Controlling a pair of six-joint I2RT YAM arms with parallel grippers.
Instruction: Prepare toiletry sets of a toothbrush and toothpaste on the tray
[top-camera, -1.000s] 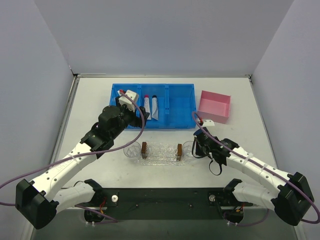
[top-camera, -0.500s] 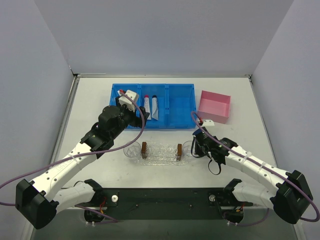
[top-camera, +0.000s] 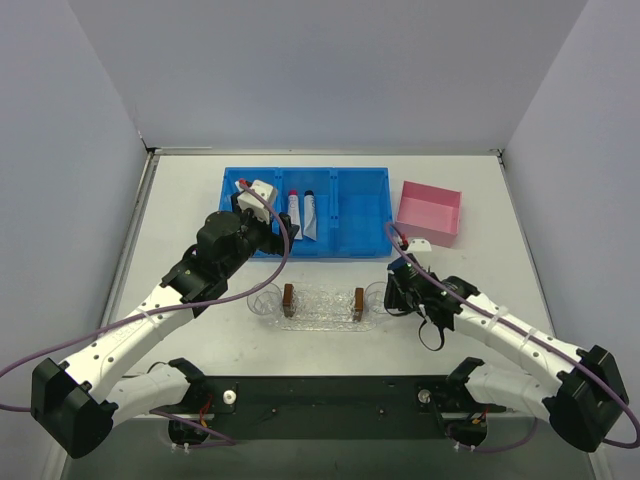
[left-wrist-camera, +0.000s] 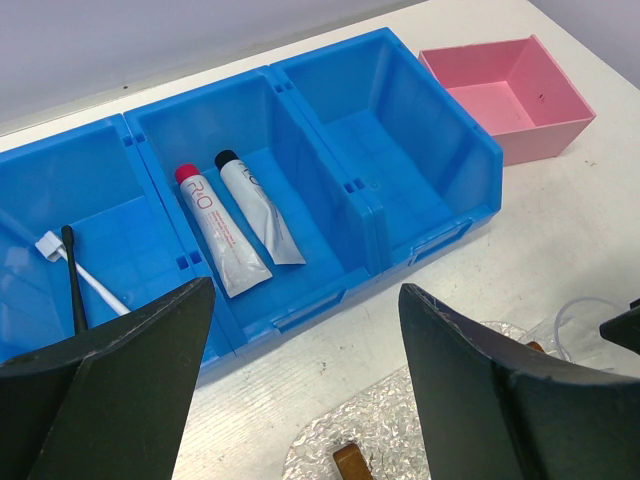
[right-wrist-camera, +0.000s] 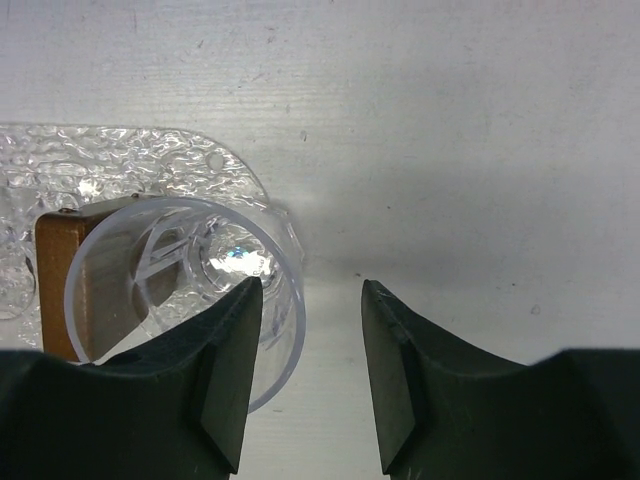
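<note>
The robot's left gripper should next move to the flat end (top-camera: 310, 237) (left-wrist-camera: 289, 257) of the black-capped toothpaste tube, opposite the tube's cap, and close there.
Two toothpaste tubes, one pink-capped (left-wrist-camera: 215, 238) and one black-capped (left-wrist-camera: 256, 207), lie in the middle compartment of the blue bin (top-camera: 350, 215). A black toothbrush (left-wrist-camera: 72, 277) and a white toothbrush (left-wrist-camera: 92, 285) lie in its left compartment. The clear glittery tray (top-camera: 322, 306) sits in front of the bin, with a clear cup at its left end (top-camera: 265, 300) and another at its right end (right-wrist-camera: 283, 245). My left gripper (left-wrist-camera: 305, 290) hangs open above the bin's front wall, empty. My right gripper (right-wrist-camera: 310, 290) is open astride the right cup's wall, one finger inside.
A pink box (top-camera: 430, 212) stands right of the bin. Two brown blocks (top-camera: 288, 297) (top-camera: 358, 301) stand on the tray. White walls close in the table on three sides.
My right gripper's jaws have parted from shut to open and let go of the right cup's rim. The left arm has not moved.
</note>
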